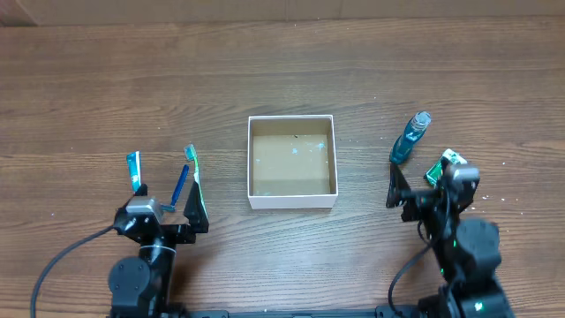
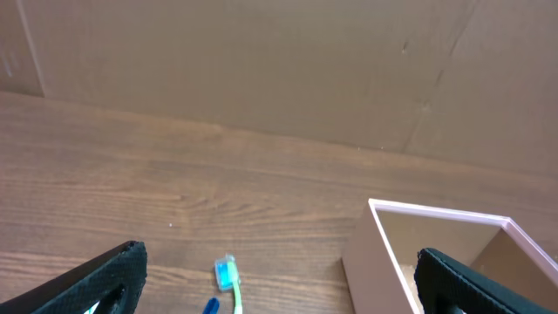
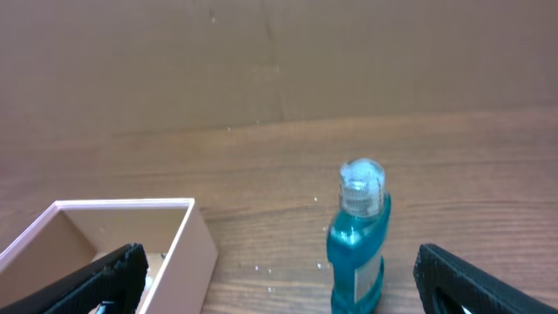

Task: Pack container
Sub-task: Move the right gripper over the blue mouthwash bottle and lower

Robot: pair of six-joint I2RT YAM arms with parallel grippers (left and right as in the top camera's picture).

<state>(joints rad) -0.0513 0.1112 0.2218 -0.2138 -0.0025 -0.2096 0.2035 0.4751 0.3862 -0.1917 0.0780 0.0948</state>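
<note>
Next, my right gripper moves to the upper part (image 1: 416, 129) (image 3: 359, 223) of the small blue mouthwash bottle and closes there, near the bottle's cap.
The container (image 1: 291, 201), a white square box with a tan inside, stands mid-table with nothing but small specks in it. It also shows in the left wrist view (image 2: 436, 212) and in the right wrist view (image 3: 122, 206). My left gripper (image 1: 168, 199) is open and empty at the front left, left of the box. A green toothbrush with a blue capped head (image 1: 192, 168) (image 2: 228, 277) and a blue stick (image 1: 180, 185) lie between its fingers. My right gripper (image 1: 424, 184) is open and empty at the front right. A small blue mouthwash bottle (image 1: 410, 139) (image 3: 359, 235) stands just ahead of it.
A teal-tipped item (image 1: 133, 168) lies by my left gripper's outer finger. A small green item (image 1: 446, 163) sits by my right gripper's outer finger. A brown cardboard wall (image 2: 261, 61) backs the wooden table (image 1: 282, 71).
</note>
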